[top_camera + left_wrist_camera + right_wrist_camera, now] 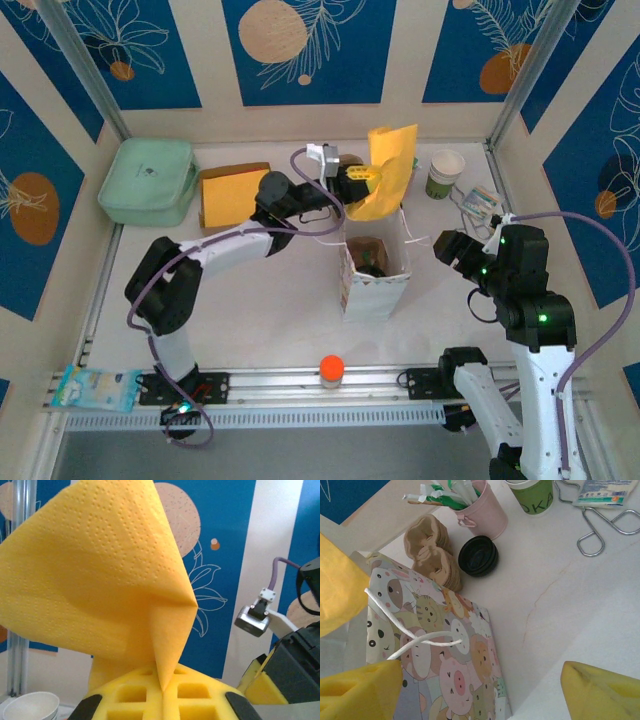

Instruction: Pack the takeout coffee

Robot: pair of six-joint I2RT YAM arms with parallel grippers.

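The robot's left gripper should release the yellow napkin inside the open paper bag [371,232], by the bag's far rim.
My left gripper [360,180] hangs above the far rim of the paper bag [372,275], shut on a yellow napkin [392,165]. From the left wrist, the napkin [100,575] stands up out of the closed yellow fingers [125,700]. The cartoon-animal bag [450,645] stands open; something dark and brownish [371,258] lies inside, too unclear to name. A round black lid [478,555] sits on the table behind the bag, with no green cup side visible under it. My right gripper [452,246] is open and empty to the right of the bag, fingers [600,692] wide apart.
Behind the bag are a pink cup of sticks [480,510], brown cardboard sleeves [432,550] and a lidless green-and-white cup [445,172]. A wire holder with packets [480,202] is far right. A mint case [150,180] and an orange-yellow pad [232,193] lie far left. An orange-capped bottle [332,370] stands near the front rail.
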